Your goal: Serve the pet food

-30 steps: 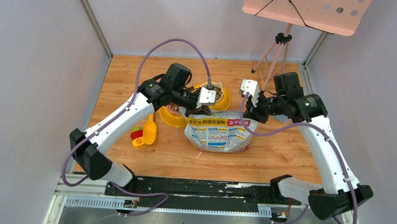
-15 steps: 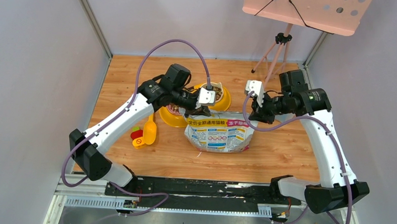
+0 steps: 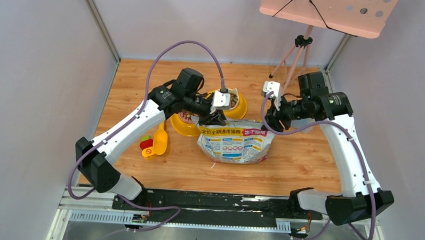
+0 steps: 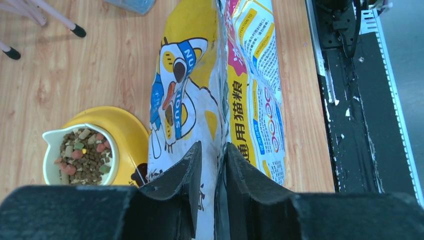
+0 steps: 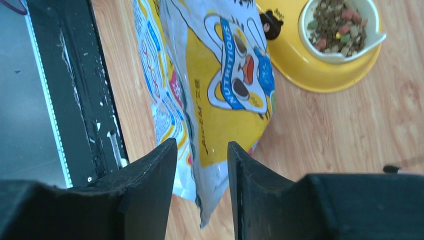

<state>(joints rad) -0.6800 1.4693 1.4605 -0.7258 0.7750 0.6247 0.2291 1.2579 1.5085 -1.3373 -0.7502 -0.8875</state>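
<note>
The bag's top edge is held by my left gripper in from the scoop-side corner, so my left gripper needs to take that corner (image 3: 196, 120) while my right gripper pinches the bag's top edge.
The printed foil bag (image 3: 233, 143) stands upright mid-table; it also shows in the left wrist view (image 4: 195, 95) and the right wrist view (image 5: 225, 75). My left gripper (image 3: 212, 120) (image 4: 214, 150) is slightly open around the bag's top edge at its left corner. My right gripper (image 3: 268, 125) (image 5: 201, 145) is open, its fingers on either side of the bag's right top corner without pinching it. The pet food (image 4: 82, 155) (image 5: 337, 22) fills a white cup in a yellow bowl (image 3: 238, 106) behind the bag. The bag's contents are hidden.
A second yellow bowl (image 3: 181, 127) holding kibble sits left of the bag under my left arm. A yellow scoop (image 3: 160, 141) and a small red-and-green item (image 3: 145, 144) lie at the left. A tripod (image 3: 295, 53) stands at the back right. The black rail (image 3: 213, 203) runs along the near edge.
My right arm has swung its wrist back and slightly right while its fingers stay at the bag's right corner. My left gripper has loosened its hold on the bag.
</note>
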